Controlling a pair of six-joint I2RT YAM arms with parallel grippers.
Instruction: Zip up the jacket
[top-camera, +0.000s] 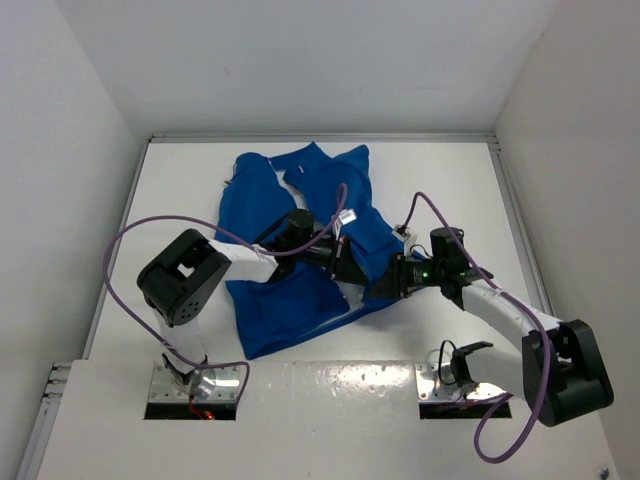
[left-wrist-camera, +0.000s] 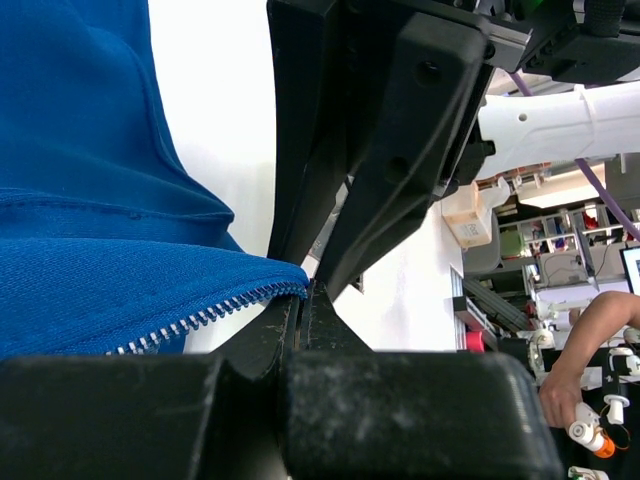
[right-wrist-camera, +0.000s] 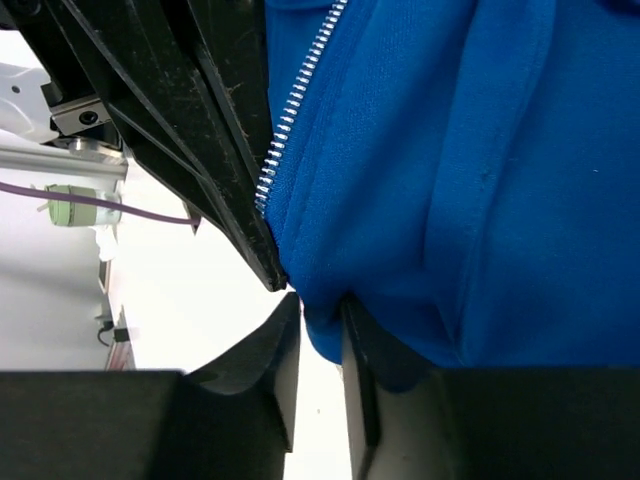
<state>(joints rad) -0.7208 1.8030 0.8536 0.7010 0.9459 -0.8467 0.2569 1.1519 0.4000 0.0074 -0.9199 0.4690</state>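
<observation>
The zipper end of this jacket panel is in my left gripper, so next my right gripper takes the hem (right-wrist-camera: 324, 318) beside it, to free my left gripper for the other panel.
The royal-blue jacket (top-camera: 290, 200) lies open and rumpled on the white table (top-camera: 180, 190). Both grippers meet at its lower front edge. My left gripper (top-camera: 348, 272) is shut, and the bottom end of one silver zipper row (left-wrist-camera: 200, 318) runs right into its fingertips (left-wrist-camera: 303, 292). My right gripper (top-camera: 384, 286) is shut on a fold of the blue hem, pinched between its fingers (right-wrist-camera: 320, 318). The same zipper row (right-wrist-camera: 295, 100) runs up beside it. Each gripper's black fingers fill the other's wrist view, nearly touching. The slider is hidden.
White walls surround the table on three sides. Purple cables (top-camera: 130, 240) loop off both arms, one above the jacket. Beyond the table edge the left wrist view shows lab clutter and a person's arm (left-wrist-camera: 590, 330).
</observation>
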